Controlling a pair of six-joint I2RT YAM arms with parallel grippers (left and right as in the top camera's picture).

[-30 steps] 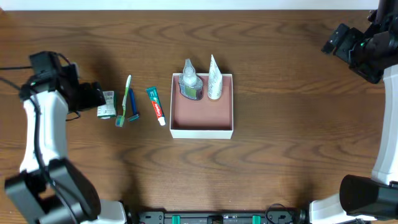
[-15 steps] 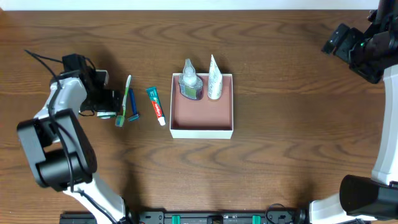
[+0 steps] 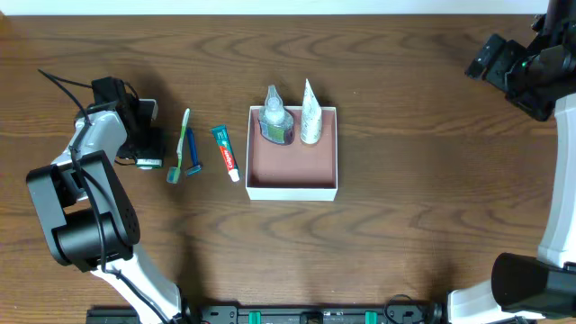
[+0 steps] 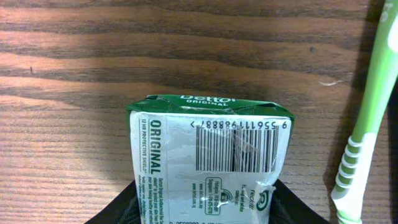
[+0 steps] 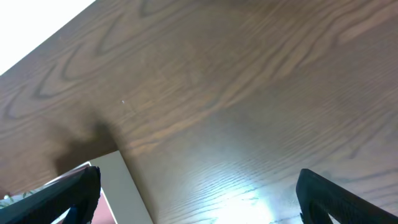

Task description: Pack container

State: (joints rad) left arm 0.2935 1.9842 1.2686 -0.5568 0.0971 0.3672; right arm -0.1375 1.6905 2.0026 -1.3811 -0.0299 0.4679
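Observation:
Next, my left gripper lets go of the soap packet on the container's bottom, in front of the clear bottle (image 3: 289, 171), where I will set it down.
The container (image 3: 292, 192), a white-walled square box with a reddish-brown floor, sits mid-table and holds a clear bottle (image 3: 274, 121) and a white tube (image 3: 310, 115) at its far side. Left of it lie a toothpaste tube (image 3: 226, 151), a blue razor (image 3: 192, 155) and a green toothbrush (image 3: 183, 144). My left gripper (image 3: 148, 148) is down over a green-and-white soap packet (image 4: 208, 155), its black fingers pressed against both sides of the packet on the table. Far off at the back right, my right gripper (image 3: 504, 63) hangs open, holding nothing.
In the left wrist view the green toothbrush (image 4: 367, 106) lies close to the right of the soap packet. The right wrist view shows bare wood and a corner of the container's white wall (image 5: 115, 180) at lower left.
My left arm swung in over the soap packet and its jaws closed in from wide open onto the packet's sides. The right arm has not moved.

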